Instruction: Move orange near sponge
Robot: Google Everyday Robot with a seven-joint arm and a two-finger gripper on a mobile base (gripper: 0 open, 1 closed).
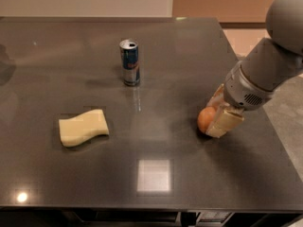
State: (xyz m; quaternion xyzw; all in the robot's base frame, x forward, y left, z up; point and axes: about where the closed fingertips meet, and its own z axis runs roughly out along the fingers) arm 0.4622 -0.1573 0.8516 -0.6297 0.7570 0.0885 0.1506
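Observation:
The robot's gripper needs to release the orange, which still rests on the dark table, close beside the pale-yellow sponge, in front of the drink can (127,118).
The orange (204,120) rests on the dark table at the right, partly hidden by my gripper. My gripper (214,117) comes in from the right with one pale finger in front of the orange and the other behind it, closed against its sides. The pale-yellow sponge (83,127) lies flat at the left of the table, well apart from the orange.
A blue-and-silver drink can (130,62) stands upright at the back middle, between sponge and orange. The dark table (156,183) has its right edge close to my arm and its front edge at the bottom. A ceiling light reflects on the table's front.

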